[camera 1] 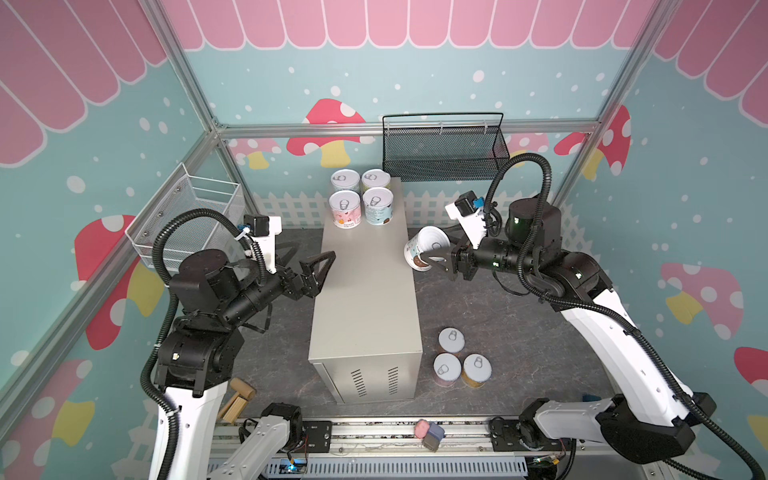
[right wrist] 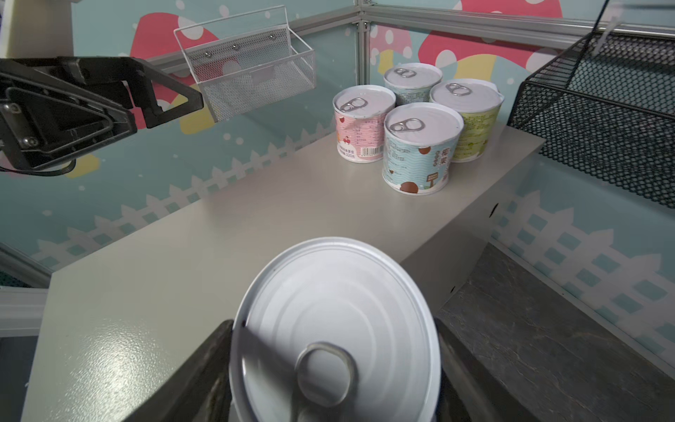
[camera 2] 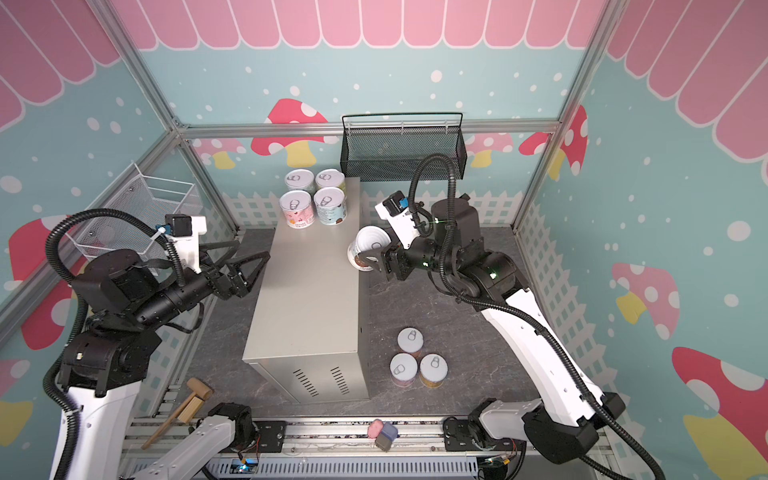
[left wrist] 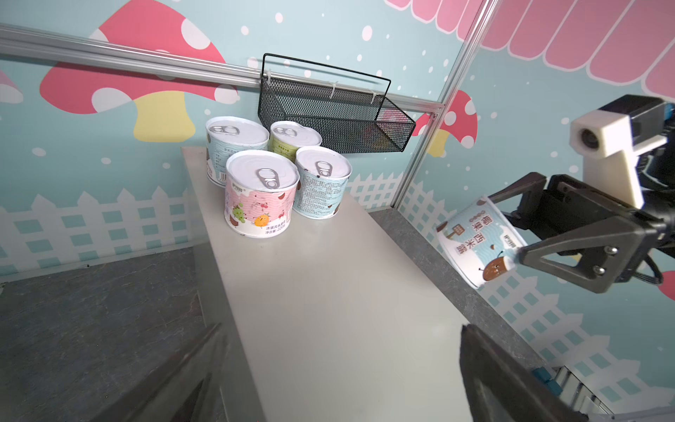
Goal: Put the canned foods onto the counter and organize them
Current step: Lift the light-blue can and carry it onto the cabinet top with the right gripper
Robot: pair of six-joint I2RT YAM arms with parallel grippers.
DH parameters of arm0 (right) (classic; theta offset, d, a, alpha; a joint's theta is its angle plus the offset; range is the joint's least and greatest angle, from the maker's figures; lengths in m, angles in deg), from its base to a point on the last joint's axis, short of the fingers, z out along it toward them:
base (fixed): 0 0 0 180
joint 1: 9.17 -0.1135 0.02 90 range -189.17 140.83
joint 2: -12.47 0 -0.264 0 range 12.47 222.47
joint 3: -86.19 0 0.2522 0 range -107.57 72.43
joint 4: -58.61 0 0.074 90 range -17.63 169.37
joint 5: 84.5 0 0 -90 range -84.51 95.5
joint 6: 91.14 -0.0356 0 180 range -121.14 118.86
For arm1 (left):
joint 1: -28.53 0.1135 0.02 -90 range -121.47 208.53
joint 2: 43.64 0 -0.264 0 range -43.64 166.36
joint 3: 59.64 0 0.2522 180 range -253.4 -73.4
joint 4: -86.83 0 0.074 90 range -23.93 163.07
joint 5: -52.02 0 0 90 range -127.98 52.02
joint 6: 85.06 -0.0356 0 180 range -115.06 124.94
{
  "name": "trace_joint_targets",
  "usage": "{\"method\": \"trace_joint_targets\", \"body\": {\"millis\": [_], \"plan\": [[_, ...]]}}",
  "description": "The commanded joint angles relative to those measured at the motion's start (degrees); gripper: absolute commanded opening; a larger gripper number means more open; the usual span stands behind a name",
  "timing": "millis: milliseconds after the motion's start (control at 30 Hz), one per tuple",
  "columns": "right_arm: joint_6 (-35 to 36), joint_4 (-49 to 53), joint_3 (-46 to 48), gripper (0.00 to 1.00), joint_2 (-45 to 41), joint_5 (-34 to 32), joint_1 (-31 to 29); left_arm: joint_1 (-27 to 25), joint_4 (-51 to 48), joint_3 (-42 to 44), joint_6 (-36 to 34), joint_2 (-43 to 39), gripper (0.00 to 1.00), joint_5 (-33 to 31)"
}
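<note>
The robot's right gripper should release the light blue can on the bare countertop just nearer than the square of cans [camera 1: 359,273] [right wrist: 260,251].
The counter [camera 1: 365,291] is a long beige metal box on the dark floor. Several cans [camera 1: 360,199] stand in a tight square at its far end. My right gripper [camera 1: 432,259] is shut on a light blue can [camera 1: 422,249] and holds it tilted in the air at the counter's right edge. In the right wrist view this can's pull-tab lid [right wrist: 336,321] fills the space between the fingers. My left gripper [camera 1: 311,257] hovers open by the counter's left edge with nothing in it. Three more cans [camera 1: 451,340] [camera 1: 446,368] [camera 1: 476,368] stand on the floor to the right of the counter's near end.
A black mesh basket [camera 1: 442,149] hangs on the back rail just behind the cans on the counter. A white wire basket [camera 1: 187,216] hangs on the left wall. A wooden mallet [camera 2: 183,409] lies at the front left, and small pink and blue items [camera 1: 428,432] sit on the front rail.
</note>
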Motion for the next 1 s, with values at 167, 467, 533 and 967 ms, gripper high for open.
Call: {"method": "trace_joint_targets", "body": {"millis": [167,467,533,967], "plan": [[3.3,9.6,-18.4,0.57,11.5,-6.6,-10.7,-0.1,-8.9,-4.1,0.9,-0.3,0.99,0.9],[2.3,17.5,-34.1,0.57,25.4,-12.1,-15.3,-0.1,-12.4,-5.1,-1.5,-1.1,0.99,2.2],[2.4,17.8,-36.1,0.57,27.3,-12.1,-16.0,-0.2,-13.8,-5.6,-2.2,-1.2,0.99,2.2],[1.0,13.2,-39.8,0.71,32.0,-11.5,-18.2,-0.1,-13.4,-1.7,-3.8,-3.6,0.99,-3.3]]}}
